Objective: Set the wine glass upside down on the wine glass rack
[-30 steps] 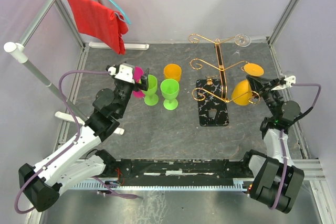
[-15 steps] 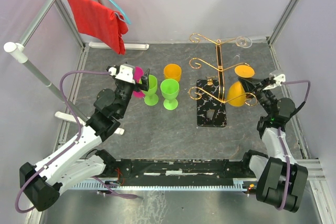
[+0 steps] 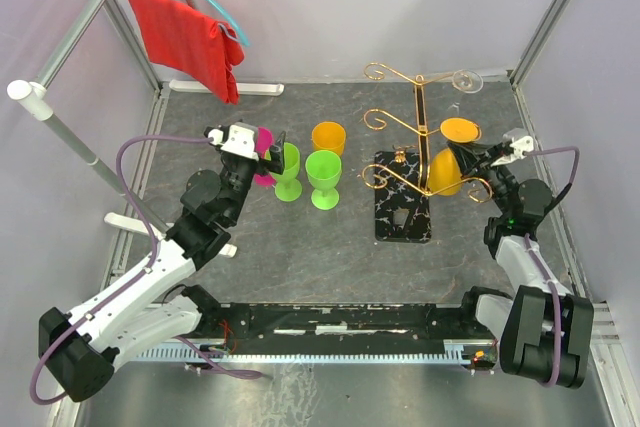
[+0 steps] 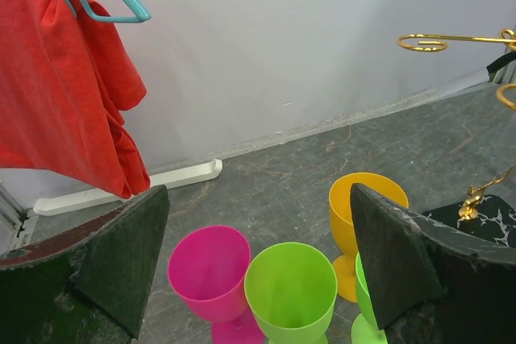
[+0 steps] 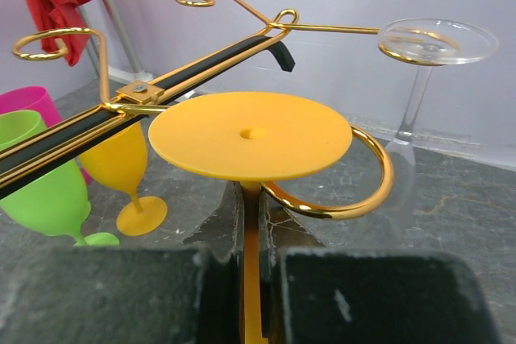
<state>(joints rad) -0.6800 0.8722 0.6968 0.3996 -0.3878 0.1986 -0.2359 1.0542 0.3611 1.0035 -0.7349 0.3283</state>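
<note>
I will use my right gripper to release the orange wine glass in the rack's gold curl (image 3: 482, 145) (image 5: 343, 171) nearest the hanging clear wine glass.
My right gripper (image 3: 480, 161) is shut on the stem of an orange wine glass (image 3: 447, 175) held upside down, its foot disc (image 3: 460, 130) on top. In the right wrist view the stem runs up between my fingers (image 5: 222, 235) to the disc (image 5: 250, 134), and a gold scroll arm (image 5: 355, 199) of the wine glass rack (image 3: 421, 122) curls round the stem just under the disc. The rack's black veined base (image 3: 403, 209) lies to the left. My left gripper (image 3: 272, 151) is open and empty above a pink glass (image 4: 208, 271) and a green glass (image 4: 290, 288).
A clear wine glass (image 3: 463, 80) hangs upside down on the rack's top right arm. An upright orange glass (image 3: 328, 137) and a second green glass (image 3: 323, 177) stand left of the rack. A red cloth (image 3: 185, 37) hangs on a teal hanger at back left.
My right gripper has carried the orange glass left, bringing its stem into the rack's right scroll arm. The left arm has not moved.
</note>
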